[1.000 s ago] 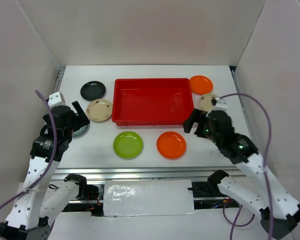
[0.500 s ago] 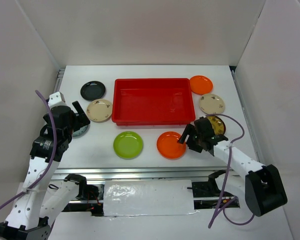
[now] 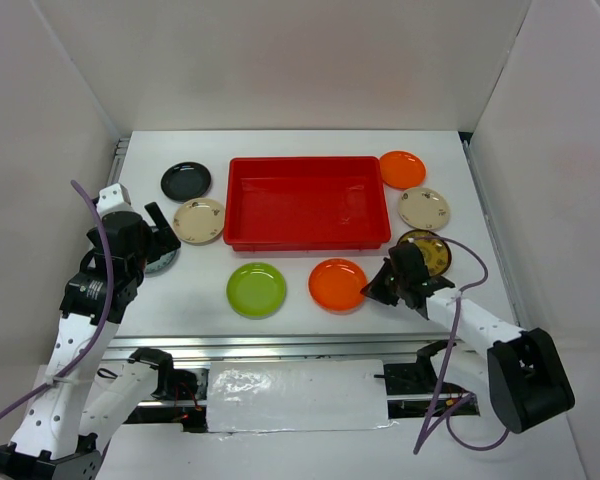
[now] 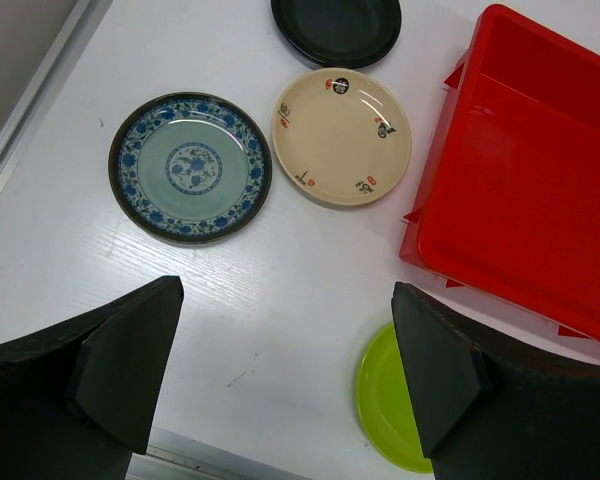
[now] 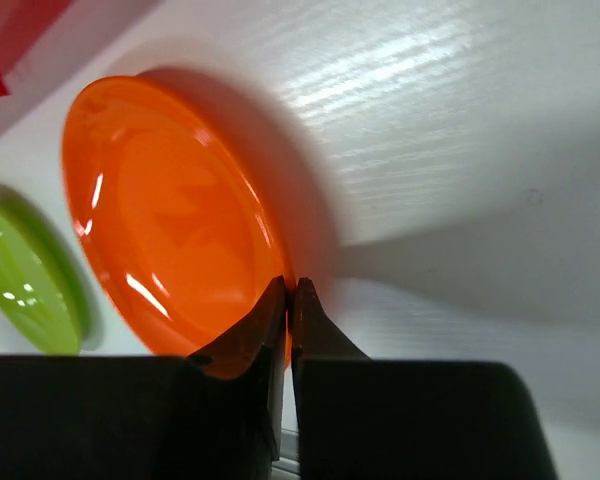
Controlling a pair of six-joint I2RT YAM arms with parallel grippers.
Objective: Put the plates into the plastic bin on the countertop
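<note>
Next, I close my left gripper on the rim (image 3: 229, 293) (image 4: 359, 400) of the lime green plate, on the side farthest from the near orange plate.
My right gripper (image 5: 288, 290) is shut on the right rim of the near orange plate (image 5: 170, 210), which lies in front of the plastic bin (image 3: 300, 200); the same grip shows from above, right gripper (image 3: 372, 290) on orange plate (image 3: 337, 283). The red bin holds no plates. My left gripper (image 4: 280, 380) hangs open above the countertop (image 4: 280, 300), between the blue-grey patterned plate (image 4: 190, 167) and the lime green plate (image 4: 390, 400). A cream floral plate (image 4: 342, 122) and a black plate (image 4: 336, 25) lie left of the bin.
Right of the bin lie a second orange plate (image 3: 402, 168), another cream floral plate (image 3: 423, 207) and a dark brown-yellow plate (image 3: 430, 250) partly under my right arm. White walls close in three sides. A metal rail (image 3: 280, 345) runs along the front edge.
My right arm dropped from beside the bin's right corner to the near orange plate and its jaws closed on the rim; the plate shifted slightly left. The left arm stayed still.
</note>
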